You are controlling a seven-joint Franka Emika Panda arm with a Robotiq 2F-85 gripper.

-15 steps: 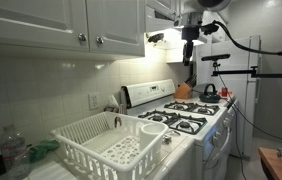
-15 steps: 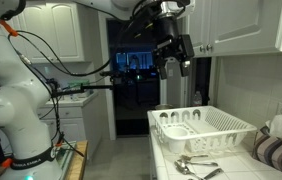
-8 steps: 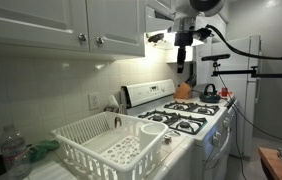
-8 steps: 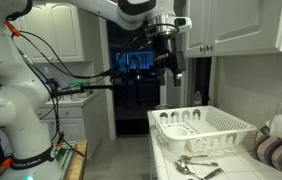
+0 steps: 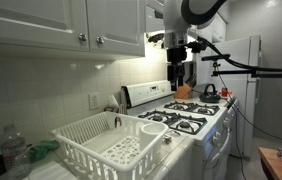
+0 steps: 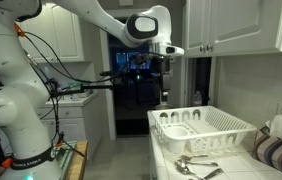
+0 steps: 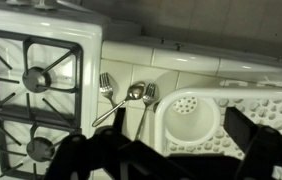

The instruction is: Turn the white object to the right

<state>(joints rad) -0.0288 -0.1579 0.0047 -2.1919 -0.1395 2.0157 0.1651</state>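
Observation:
The robot's gripper will next move down to the rim of the dish rack's long side [image 5: 140, 147] [image 7: 261, 90] by the counter's front edge and close there.
The white object, a slotted plastic dish rack [image 5: 109, 146] with upright pegs, sits on the counter beside the stove and is also seen from its short end [image 6: 202, 127]. My gripper [image 5: 178, 80] hangs open high in the air well above the rack's end with the round compartment. In an exterior view the gripper [image 6: 161, 84] shows dark against the doorway. In the wrist view my gripper [image 7: 171, 152] looks down on the rack's round corner compartment, with a dark finger [image 7: 263, 140] on each side and nothing held.
A white gas stove [image 5: 188, 118] with black burners [image 7: 36, 78] stands next to the rack, a small white cup [image 5: 153, 128] at its edge. Two forks and a spoon [image 7: 133, 94] lie on the counter by the rack. Upper cabinets [image 5: 71, 25] hang close overhead; a water bottle [image 5: 14, 152] stands nearby.
The arm has swung away from the cabinets towards the rack's side, and the gripper has turned and dropped a little. It has stayed open. The rack has not moved.

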